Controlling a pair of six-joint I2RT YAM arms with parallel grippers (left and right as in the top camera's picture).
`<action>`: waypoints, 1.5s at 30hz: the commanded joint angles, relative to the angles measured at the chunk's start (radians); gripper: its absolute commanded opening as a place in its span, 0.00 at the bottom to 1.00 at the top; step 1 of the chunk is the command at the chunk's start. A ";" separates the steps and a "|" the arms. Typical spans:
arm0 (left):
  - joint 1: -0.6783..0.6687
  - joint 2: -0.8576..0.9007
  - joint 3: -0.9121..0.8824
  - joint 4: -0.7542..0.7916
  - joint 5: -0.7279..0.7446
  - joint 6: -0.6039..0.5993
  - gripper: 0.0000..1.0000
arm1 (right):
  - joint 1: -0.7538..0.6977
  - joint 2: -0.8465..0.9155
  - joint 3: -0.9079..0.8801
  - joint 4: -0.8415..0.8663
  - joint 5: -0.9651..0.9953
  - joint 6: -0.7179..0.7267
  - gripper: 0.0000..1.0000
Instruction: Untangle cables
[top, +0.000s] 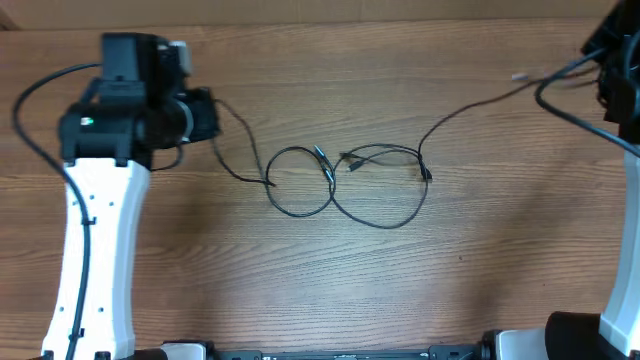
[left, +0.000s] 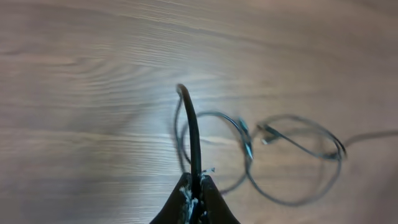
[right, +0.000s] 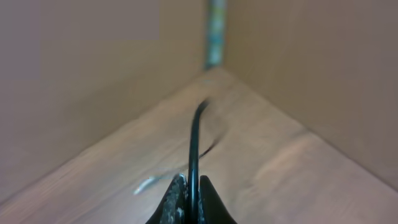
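Note:
My right gripper is holding a strand of cable that nears the walls while the loops stay joined; the strand will slip out of my closed fingers next, and then I need to take it close to the loops (top: 422, 146).
The thin black cables (top: 331, 183) lie tangled in two joined loops at the table's middle, with small plugs near the crossing. One strand runs left to my left gripper (top: 212, 116), which is shut on it. The left wrist view shows the held strand (left: 193, 134) rising from the shut jaws (left: 196, 186), with the loops (left: 249, 149) beyond. Another strand (top: 480, 103) runs up and right to my right gripper (top: 603, 62) at the far right edge. In the right wrist view the jaws (right: 191, 188) are shut on that strand (right: 193, 143), and a silver plug (right: 146, 185) lies beside them.
The wooden table (top: 320, 290) carries only the cables. Brown walls (right: 311, 74) meet in a corner just past the right gripper. A plug tip (top: 518, 75) lies near the right arm. Thicker arm wiring (top: 30, 110) loops at the left arm.

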 joint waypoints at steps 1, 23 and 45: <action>-0.059 -0.023 0.008 -0.001 0.050 0.075 0.04 | -0.049 -0.004 0.007 0.045 0.069 0.021 0.04; -0.135 0.032 0.005 -0.005 0.053 0.071 0.05 | -0.056 -0.007 0.229 0.160 -0.441 0.098 0.04; -0.135 0.032 0.005 -0.013 0.053 0.072 0.04 | -0.173 0.173 0.204 -0.180 -0.489 -0.023 0.33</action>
